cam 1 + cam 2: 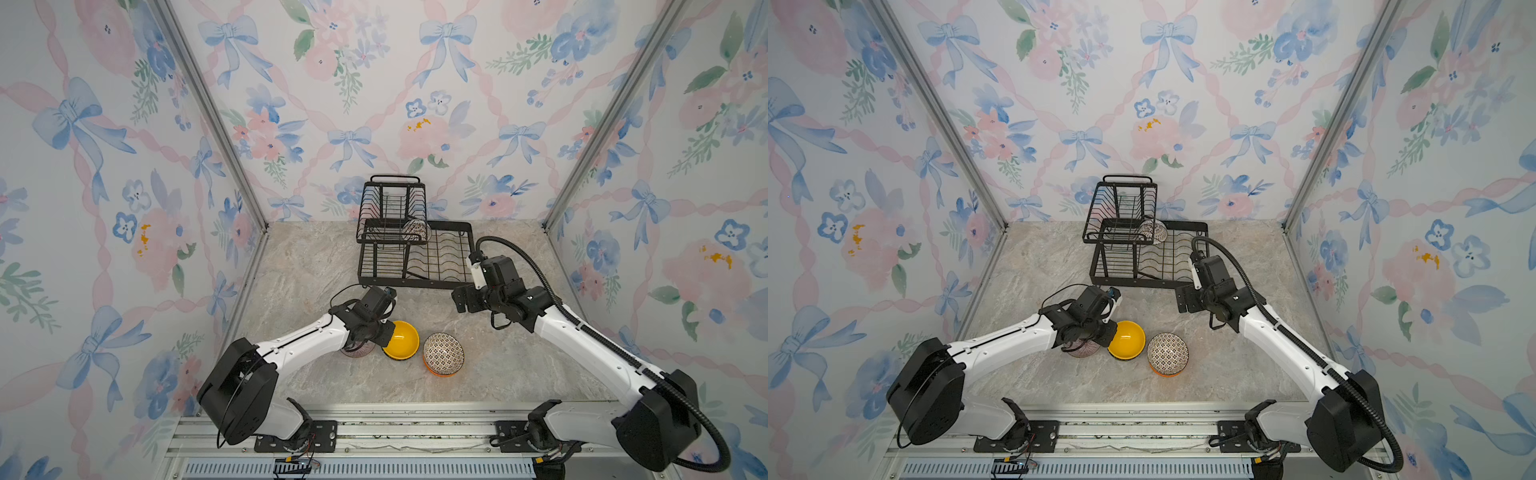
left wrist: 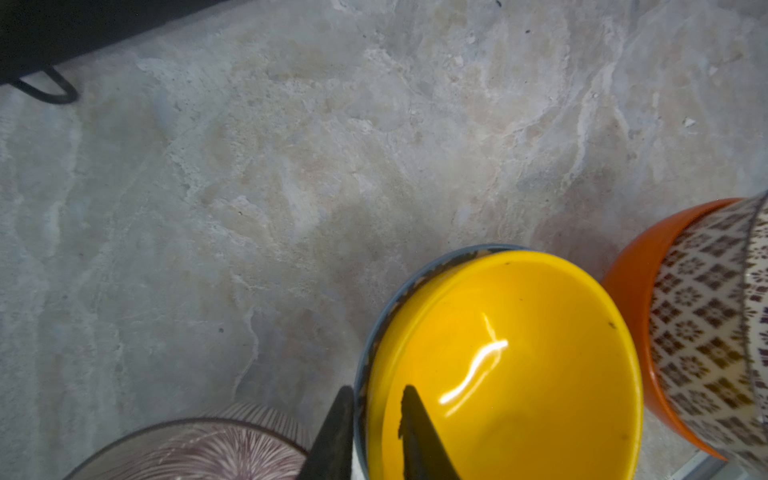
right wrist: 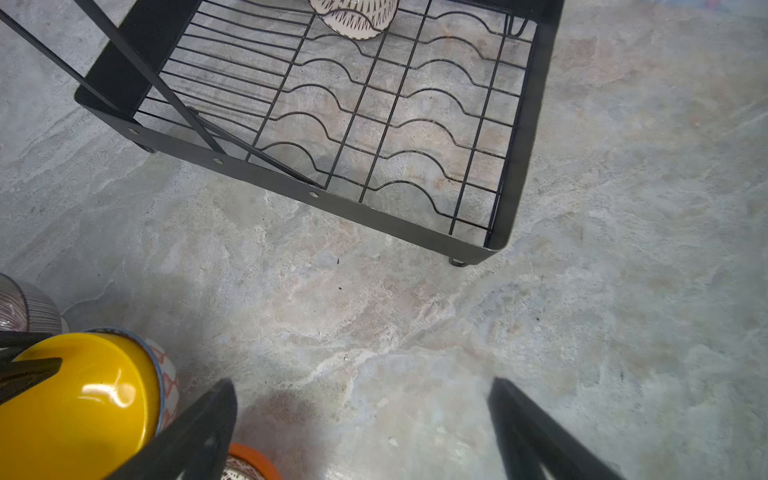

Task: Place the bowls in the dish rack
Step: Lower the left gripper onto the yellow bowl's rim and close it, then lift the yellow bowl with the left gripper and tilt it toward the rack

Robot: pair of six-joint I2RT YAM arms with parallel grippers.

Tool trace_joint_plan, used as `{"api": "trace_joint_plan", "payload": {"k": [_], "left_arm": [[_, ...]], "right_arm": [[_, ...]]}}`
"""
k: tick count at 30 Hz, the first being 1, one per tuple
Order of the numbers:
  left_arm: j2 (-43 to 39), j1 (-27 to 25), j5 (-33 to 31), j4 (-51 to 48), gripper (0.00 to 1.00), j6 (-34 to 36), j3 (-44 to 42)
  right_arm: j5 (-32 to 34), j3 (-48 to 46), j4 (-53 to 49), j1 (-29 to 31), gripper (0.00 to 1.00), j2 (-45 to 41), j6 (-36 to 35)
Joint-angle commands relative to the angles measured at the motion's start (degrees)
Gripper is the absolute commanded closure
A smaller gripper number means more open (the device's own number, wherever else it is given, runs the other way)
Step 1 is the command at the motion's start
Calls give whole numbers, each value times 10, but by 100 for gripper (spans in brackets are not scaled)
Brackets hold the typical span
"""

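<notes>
The yellow bowl will pass to my right gripper, which will close on the bowl's rim (image 1: pixel 418 339) (image 3: pixel 155 406) across from my left gripper.
A yellow bowl (image 1: pixel 401 338) (image 2: pixel 519 353) sits nested in a blue-rimmed bowl (image 2: pixel 374 328) near the table's front. My left gripper (image 1: pixel 384 336) (image 2: pixel 376 392) has closed over their rims, one finger outside and one inside the yellow bowl. A pinkish ribbed bowl (image 1: pixel 357 352) (image 2: pixel 199 453) lies half hidden under that wrist. To the right, a white dark-patterned bowl (image 1: pixel 443 353) rests in an orange bowl (image 1: pixel 440 372). The black wire dish rack (image 1: pixel 415 286) (image 3: pixel 291 183) stands at the back and holds a white patterned bowl (image 1: pixel 417 230) (image 3: pixel 357 16). My right gripper (image 1: pixel 459 300) (image 3: pixel 361 386) hovers open and empty by the rack's front right corner.
The rack's raised basket tier with its loop handle (image 1: pixel 395 179) stands at its back left. Flowered walls close in the back and both sides. A metal rail (image 1: pixel 395 432) carrying the arm bases runs along the front edge.
</notes>
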Motion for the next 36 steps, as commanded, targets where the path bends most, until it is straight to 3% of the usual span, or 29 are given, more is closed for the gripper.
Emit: {"api": "trace_joint_plan", "payload": {"k": [1,10,36], "left_arm": [[6,-3,6,-8,81,-5,-6],[-1,-4,5,-9,100,-6,-2],[-59,-12,-32,-19,100,27,93]], "right_arm": [[-6,-8,5,-4,3,6,-2],[-7,-9,2,-6,3,2,-3],[-30,18,-21,-21,3,-32,-12]]}}
